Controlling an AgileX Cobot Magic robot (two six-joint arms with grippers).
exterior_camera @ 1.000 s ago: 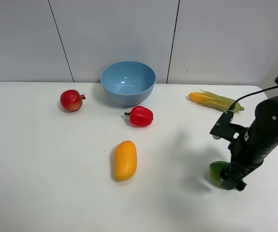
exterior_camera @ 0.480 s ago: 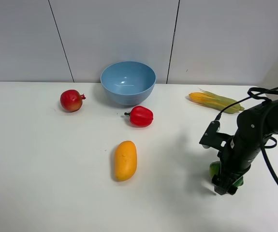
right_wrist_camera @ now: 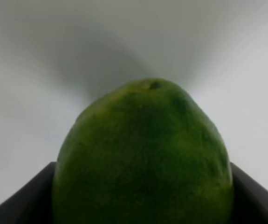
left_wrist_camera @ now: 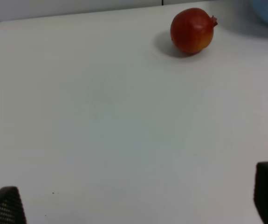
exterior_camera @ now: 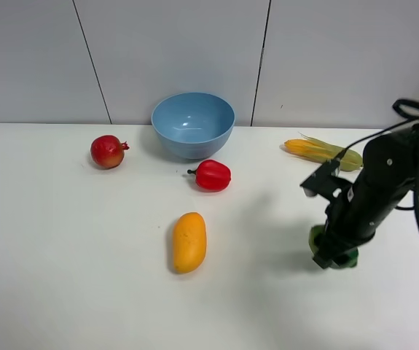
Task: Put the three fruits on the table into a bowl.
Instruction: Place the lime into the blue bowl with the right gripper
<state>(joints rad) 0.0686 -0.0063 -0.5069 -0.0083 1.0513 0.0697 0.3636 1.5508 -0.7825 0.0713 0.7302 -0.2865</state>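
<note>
My right gripper has the green oval fruit. It will let go of the fruit in the middle of the light-blue bowl (exterior_camera: pixel 196 127) behind the red bell pepper.
My right gripper (exterior_camera: pixel 334 257) is shut on the green oval fruit (exterior_camera: pixel 317 238) and holds it just above the white table (exterior_camera: pixel 63 277) at the right. In the right wrist view the green fruit (right_wrist_camera: pixel 143 154) fills the frame between the fingers (right_wrist_camera: pixel 26 196). The yellow-orange mango (exterior_camera: pixel 189 241) lies at the table's middle. The red pomegranate (exterior_camera: pixel 108 152) sits at the back left and also shows in the left wrist view (left_wrist_camera: pixel 192 31). The light-blue bowl (exterior_camera: pixel 193 124) stands at the back centre. My left gripper (left_wrist_camera: pixel 134 203) is open over bare table, with only its fingertips (left_wrist_camera: pixel 5 205) showing.
A red bell pepper (exterior_camera: pixel 211 175) lies just in front of the bowl. A corn cob (exterior_camera: pixel 323 153) lies at the back right, behind the right arm. A grey panelled wall rises behind the table.
My right gripper has closed on the green fruit and lifted it up and slightly left off the table. The other things have not moved.
</note>
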